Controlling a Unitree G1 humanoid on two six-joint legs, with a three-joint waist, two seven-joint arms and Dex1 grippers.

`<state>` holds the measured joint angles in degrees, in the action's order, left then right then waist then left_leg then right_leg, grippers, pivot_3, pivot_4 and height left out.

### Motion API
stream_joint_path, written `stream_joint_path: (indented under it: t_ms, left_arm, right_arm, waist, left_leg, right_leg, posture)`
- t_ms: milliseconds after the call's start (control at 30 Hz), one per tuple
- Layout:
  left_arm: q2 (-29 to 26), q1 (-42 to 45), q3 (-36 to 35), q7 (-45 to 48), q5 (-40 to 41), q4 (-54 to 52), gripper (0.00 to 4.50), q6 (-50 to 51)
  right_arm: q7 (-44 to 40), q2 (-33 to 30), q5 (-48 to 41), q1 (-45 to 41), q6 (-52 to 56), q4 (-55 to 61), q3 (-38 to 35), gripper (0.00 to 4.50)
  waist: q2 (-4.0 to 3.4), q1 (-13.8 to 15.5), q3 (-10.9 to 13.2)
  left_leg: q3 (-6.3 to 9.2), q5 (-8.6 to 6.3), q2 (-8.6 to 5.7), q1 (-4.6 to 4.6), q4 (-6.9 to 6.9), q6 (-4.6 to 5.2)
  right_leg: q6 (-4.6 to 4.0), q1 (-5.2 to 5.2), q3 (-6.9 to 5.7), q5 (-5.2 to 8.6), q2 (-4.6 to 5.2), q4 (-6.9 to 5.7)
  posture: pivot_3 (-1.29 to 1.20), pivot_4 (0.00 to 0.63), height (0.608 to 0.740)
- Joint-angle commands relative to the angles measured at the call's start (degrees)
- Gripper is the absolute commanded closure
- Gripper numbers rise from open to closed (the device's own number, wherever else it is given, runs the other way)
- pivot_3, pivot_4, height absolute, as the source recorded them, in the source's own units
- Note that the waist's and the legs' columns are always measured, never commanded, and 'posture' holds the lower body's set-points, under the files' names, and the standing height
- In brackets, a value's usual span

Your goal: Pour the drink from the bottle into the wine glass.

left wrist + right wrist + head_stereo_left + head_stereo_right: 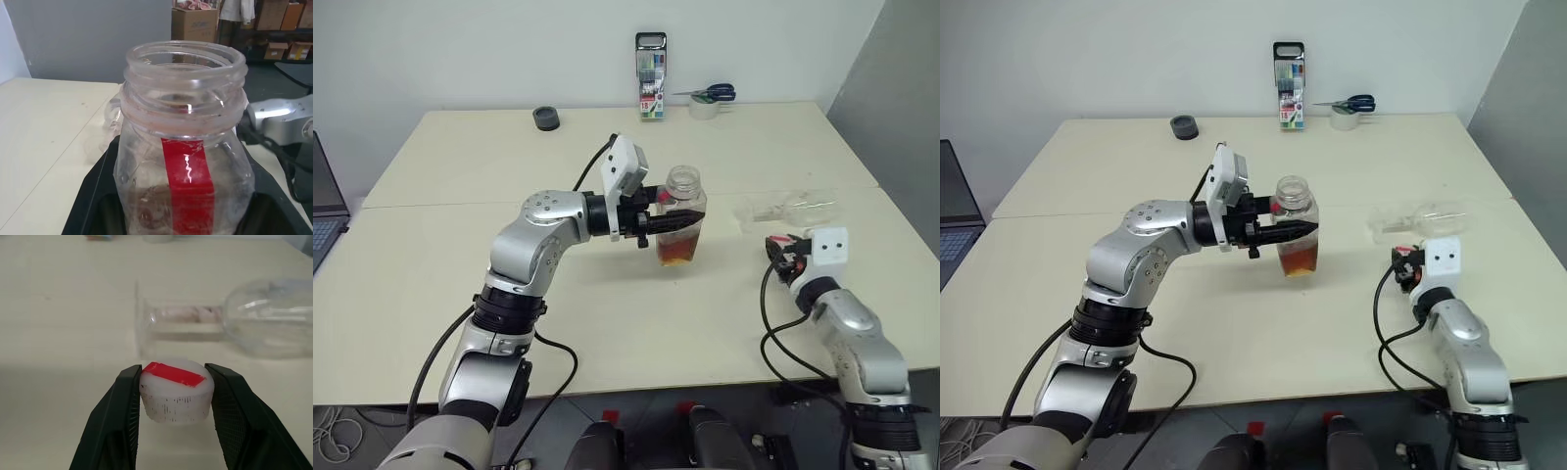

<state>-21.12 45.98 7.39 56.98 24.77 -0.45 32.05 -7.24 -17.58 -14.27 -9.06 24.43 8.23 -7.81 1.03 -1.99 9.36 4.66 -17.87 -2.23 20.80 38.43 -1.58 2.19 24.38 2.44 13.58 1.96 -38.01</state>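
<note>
I need to set the bottle down with my left gripper on the table just this side of the seam (528,237), toward the laptop.
My left gripper (690,217) is shut on the bottle (681,220), holding it upright and uncapped above the middle of the table. The drink (677,253), amber, fills the bottom of the bottle. A red label strip runs down the bottle (183,122) in the left wrist view. The wine glass (793,208) lies on its side on the table to the right of the bottle, its bowl (264,318) pointing right. Just in front of the glass, my right gripper (176,382) is shut on a white cap (176,394) with a red strip, low over the table.
At the table's far edge stand a pen case (651,64), a tape roll (705,108) with scissors (715,93) and a black round lid (546,118). A laptop (323,211) sits at the far left. A seam crosses the table (431,201).
</note>
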Motion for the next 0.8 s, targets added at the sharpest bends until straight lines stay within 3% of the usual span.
stream_joint_path:
  t_ms: [33, 133, 400, 800]
  left_arm:
    - [-0.2, 2.2, -0.4, 0.4, 0.4, -1.0, 2.54, -0.8]
    - [-0.1, 2.4, -0.3, 0.4, 0.3, -0.8, 2.54, -0.9]
    - [-0.1, 2.4, -0.4, 0.3, 0.3, -0.6, 2.54, -1.0]
    - [0.2, 2.5, -0.6, -0.2, 0.3, -0.5, 2.54, -1.0]
  right_arm:
    - [-0.3, 0.5, 0.4, -1.2, -0.1, -1.1, -0.5, 2.73]
    - [-1.0, 0.6, 0.5, -1.1, 0.6, -2.3, -0.2, 2.73]
    - [-2.4, -0.2, 1.2, -0.4, 0.6, -0.7, 0.0, 0.07]
    - [-5.2, -3.0, 2.4, -1.7, 1.6, 1.5, -0.2, 0.03]
  waist:
    - [0.0, 0.1, 0.0]
    - [0.0, 0.2, 0.0]
    - [0.0, 0.2, 0.0]
    - [0.0, 0.2, 0.0]
  left_leg:
    - [0.0, 0.0, -0.01, 0.02, 0.03, 0.0]
    - [0.01, 0.0, -0.04, 0.04, 0.09, 0.0]
    - [0.03, -0.01, -0.04, 0.04, 0.09, 0.01]
    - [0.05, -0.01, -0.03, 0.04, 0.12, 0.01]
  right_leg:
    - [0.0, 0.0, 0.01, 0.0, 0.01, 0.0]
    - [0.0, -0.03, 0.0, 0.0, 0.03, 0.03]
    - [0.0, -0.04, -0.02, 0.0, 0.03, 0.04]
    - [0.0, -0.06, -0.04, 0.0, 0.03, 0.03]
  posture:
    - [0.0, 0.15, 0.74]
    - [0.0, 0.15, 0.74]
    - [0.0, 0.15, 0.74]
    - [0.0, 0.15, 0.74]
